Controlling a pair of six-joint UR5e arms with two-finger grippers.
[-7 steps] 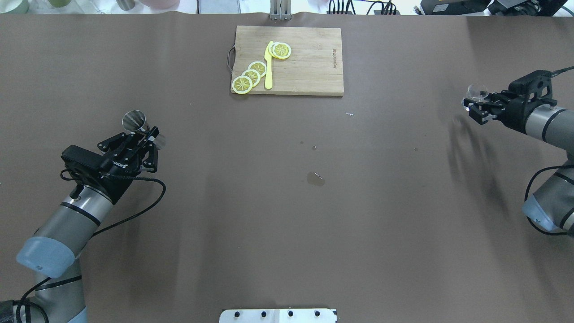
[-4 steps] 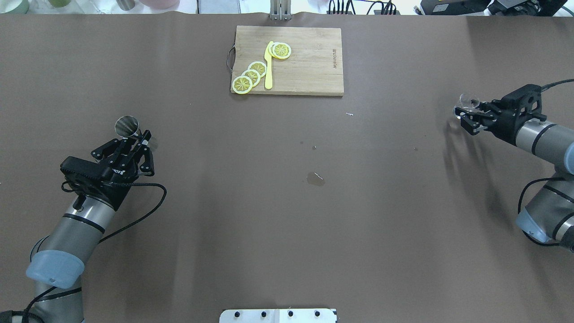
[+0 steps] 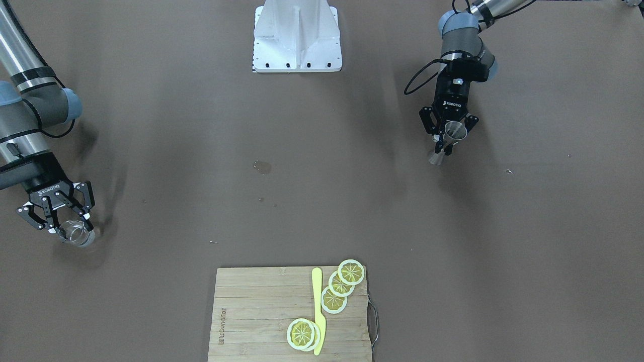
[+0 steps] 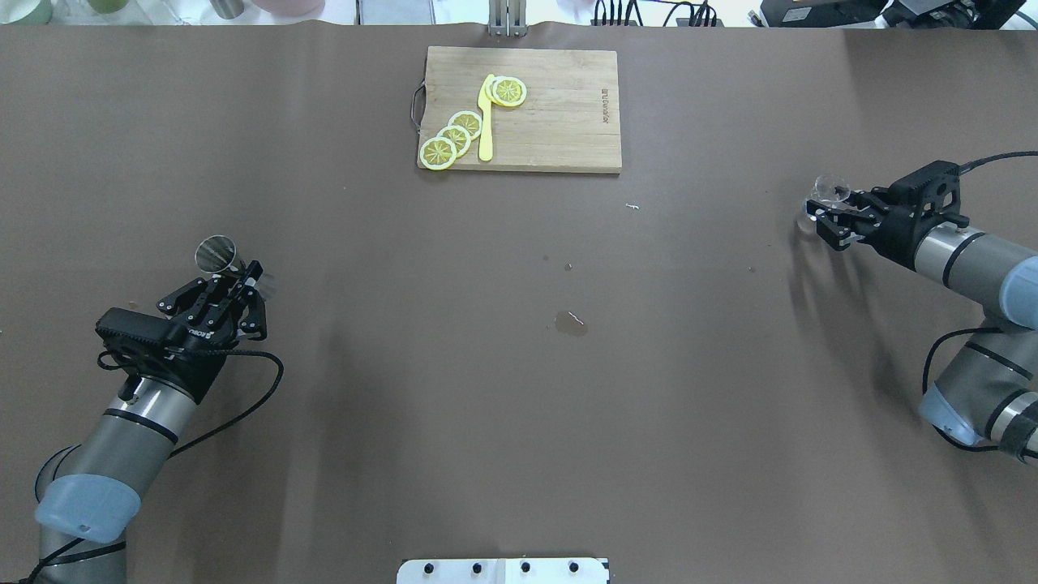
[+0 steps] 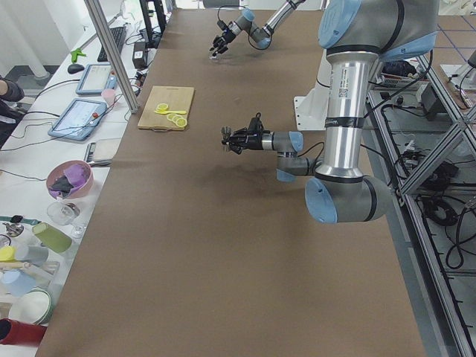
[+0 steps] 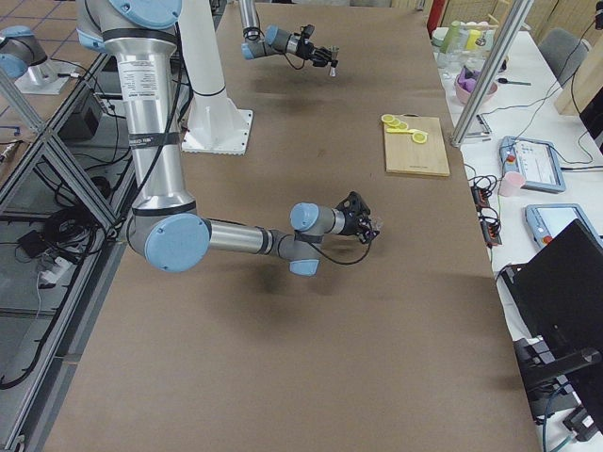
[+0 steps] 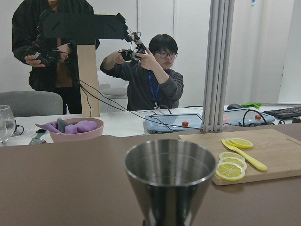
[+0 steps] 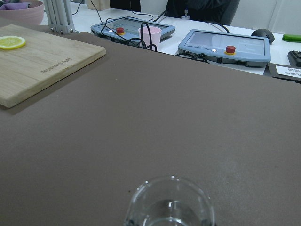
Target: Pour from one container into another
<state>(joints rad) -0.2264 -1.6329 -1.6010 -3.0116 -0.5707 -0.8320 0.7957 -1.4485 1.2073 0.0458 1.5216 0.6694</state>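
Observation:
Next, my right gripper lets go of the clear glass cup on the bare table, slightly closer to the wooden cutting board (image 3: 105, 229).
The silver metal jigger (image 4: 216, 253) is held upright above the table's left part, its open cone facing up. My left gripper (image 4: 246, 281) is shut on its narrow waist; the same jigger (image 3: 455, 131) shows in the left gripper (image 3: 448, 140) in the front-facing view. The jigger's open cone (image 7: 169, 181) shows at the bottom middle of the left wrist view. The clear glass cup (image 4: 829, 191) sits at the far right, with my right gripper (image 4: 827, 221) shut on it. In the front-facing view the cup (image 3: 77, 235) is low by the table under the right gripper (image 3: 68, 225). The cup's rim (image 8: 169, 202) shows in the right wrist view.
A wooden cutting board (image 4: 559, 113) with lemon slices (image 4: 454, 136) and a yellow knife (image 4: 486, 122) lies at the far middle. A small wet spot (image 4: 570, 323) marks the table's centre. The white base plate (image 4: 503, 570) is at the near edge.
My left arm has drawn back toward the near left with the jigger still held. My right arm has carried the cup inward to the left and lower.

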